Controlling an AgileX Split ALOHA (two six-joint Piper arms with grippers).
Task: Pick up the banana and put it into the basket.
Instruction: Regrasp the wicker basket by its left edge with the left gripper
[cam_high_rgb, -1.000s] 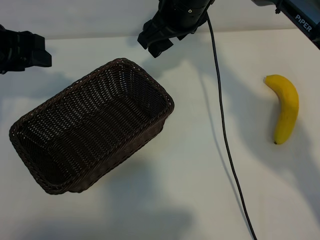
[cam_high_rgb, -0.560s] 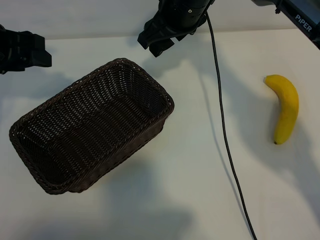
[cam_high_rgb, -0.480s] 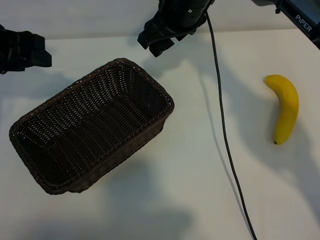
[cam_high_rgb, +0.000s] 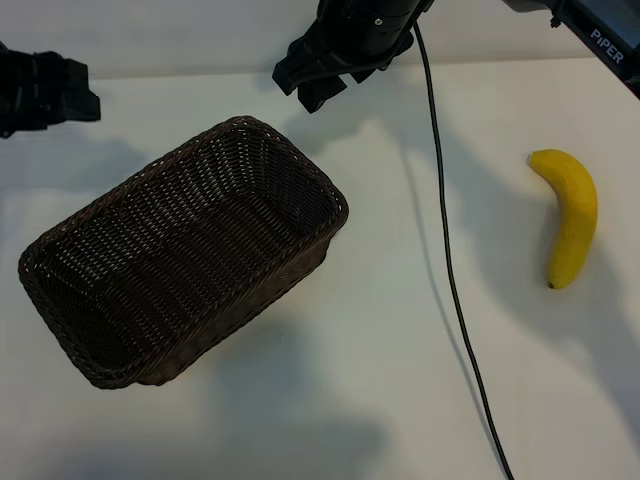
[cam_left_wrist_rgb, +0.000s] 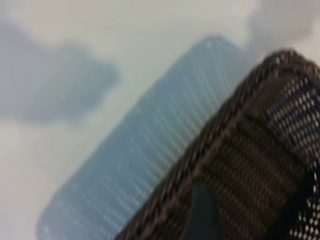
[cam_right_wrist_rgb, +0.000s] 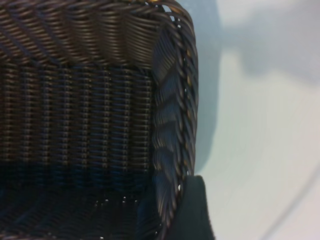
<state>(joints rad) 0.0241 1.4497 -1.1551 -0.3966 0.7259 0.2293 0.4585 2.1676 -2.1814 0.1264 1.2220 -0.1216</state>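
Observation:
I need to grab the dark-brown wicker basket with my left gripper by its short-side rim (cam_high_rgb: 45, 318), farthest from the banana.
The yellow banana (cam_high_rgb: 574, 215) lies on the white table at the right, far from both grippers. The dark-brown wicker basket (cam_high_rgb: 338, 205) sits left of centre with nothing inside. My right gripper (cam_high_rgb: 312, 78) hovers open and holding nothing just beyond the basket's far corner. Its wrist view looks down on the braided rim (cam_right_wrist_rgb: 175, 100), with one dark finger (cam_right_wrist_rgb: 192, 212) beside it. My left gripper (cam_high_rgb: 48, 90) hangs open and holding nothing at the far left, past the basket. The left wrist view shows the basket's wall (cam_left_wrist_rgb: 250, 150) and its shadow.
A black cable (cam_high_rgb: 445, 250) runs from the right arm down across the table between the basket and the banana. The white tabletop (cam_high_rgb: 380, 380) is bare in front of both.
The left gripper has shifted slightly up and away from the basket. The right gripper has barely edged left. Banana and basket have not moved.

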